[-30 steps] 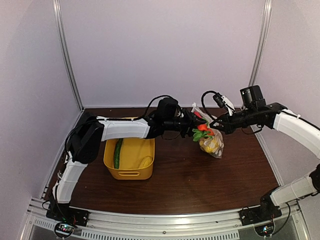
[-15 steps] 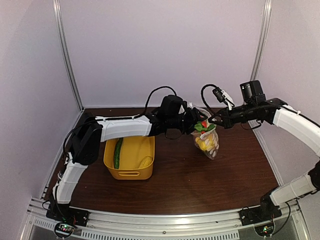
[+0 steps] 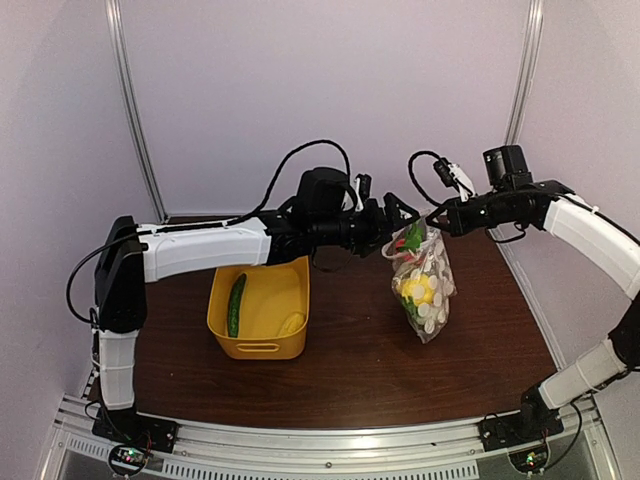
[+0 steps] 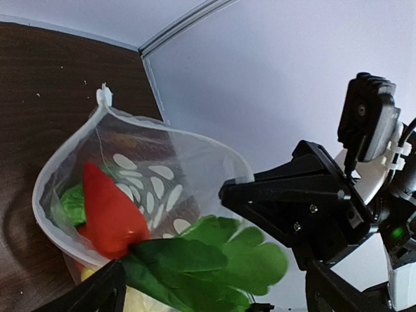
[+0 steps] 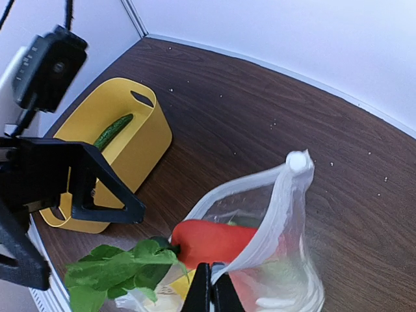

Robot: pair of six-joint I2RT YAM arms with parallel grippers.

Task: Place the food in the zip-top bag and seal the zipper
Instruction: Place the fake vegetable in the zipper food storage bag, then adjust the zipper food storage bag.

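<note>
The zip-top bag has a white zipper slider. My left gripper should close on the zip-top bag's opening edge (image 3: 386, 250) (image 4: 69, 138) beside that slider, across from my right gripper.
The zip-top bag (image 3: 427, 290) hangs clear and polka-dotted from my right gripper (image 3: 432, 221), which is shut on its mouth edge. In the right wrist view the fingers (image 5: 212, 286) pinch the zipper (image 5: 267, 225) strip. A red pepper and a green leafy vegetable lie at the open mouth, and yellow food shows lower in the bag. My left gripper (image 3: 395, 222) stands wide open just left of the mouth, with the carrot (image 4: 110, 208) and leaves (image 4: 214, 260) between its spread fingers (image 4: 84, 292), untouched.
A yellow tub (image 3: 262, 345) sits on the brown table at left, holding a long green cucumber (image 3: 235, 305) and a yellow piece (image 3: 292, 323). White walls with metal posts close in the back and sides.
My left gripper has opened wide and let go of the carrot at the bag's mouth. The right gripper has lifted the bag, which now hangs longer.
</note>
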